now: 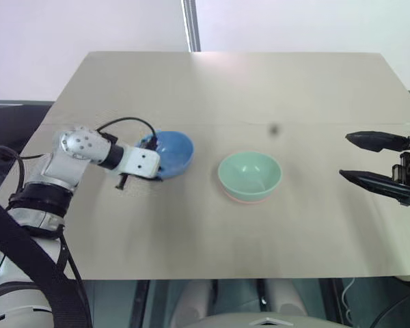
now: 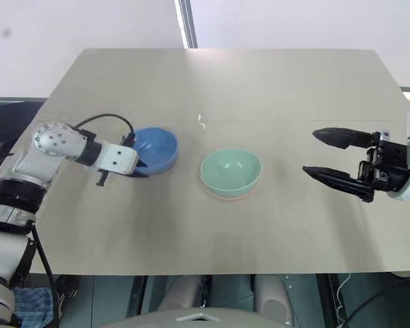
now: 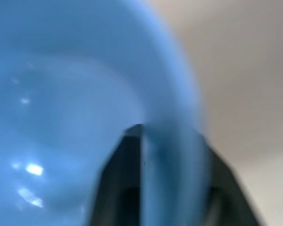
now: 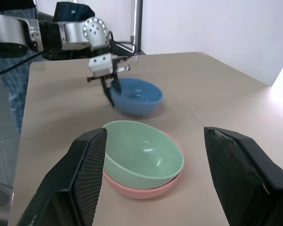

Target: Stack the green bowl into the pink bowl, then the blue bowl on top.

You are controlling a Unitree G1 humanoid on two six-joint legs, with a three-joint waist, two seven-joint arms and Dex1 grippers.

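Next, my left gripper releases the blue bowl inside the green bowl (image 1: 247,170), which is sitting nested within the pink bowl.
The blue bowl (image 1: 174,152) sits on the left part of the table, tipped a little. My left gripper (image 1: 154,160) is shut on its near-left rim, and in the left wrist view the rim (image 3: 165,94) runs between the two black fingers (image 3: 122,155). At the table's centre the green bowl (image 1: 249,174) sits nested in the pink bowl (image 4: 141,188), whose rim alone peeks out beneath it. To the right of that stack my right gripper (image 1: 344,156) hovers open, pointing toward it, with nothing between its fingers.
The beige table (image 1: 225,89) reaches back to a white wall. Its near edge (image 1: 212,277) runs just ahead of me. A vertical metal post (image 1: 190,27) stands behind the far edge.
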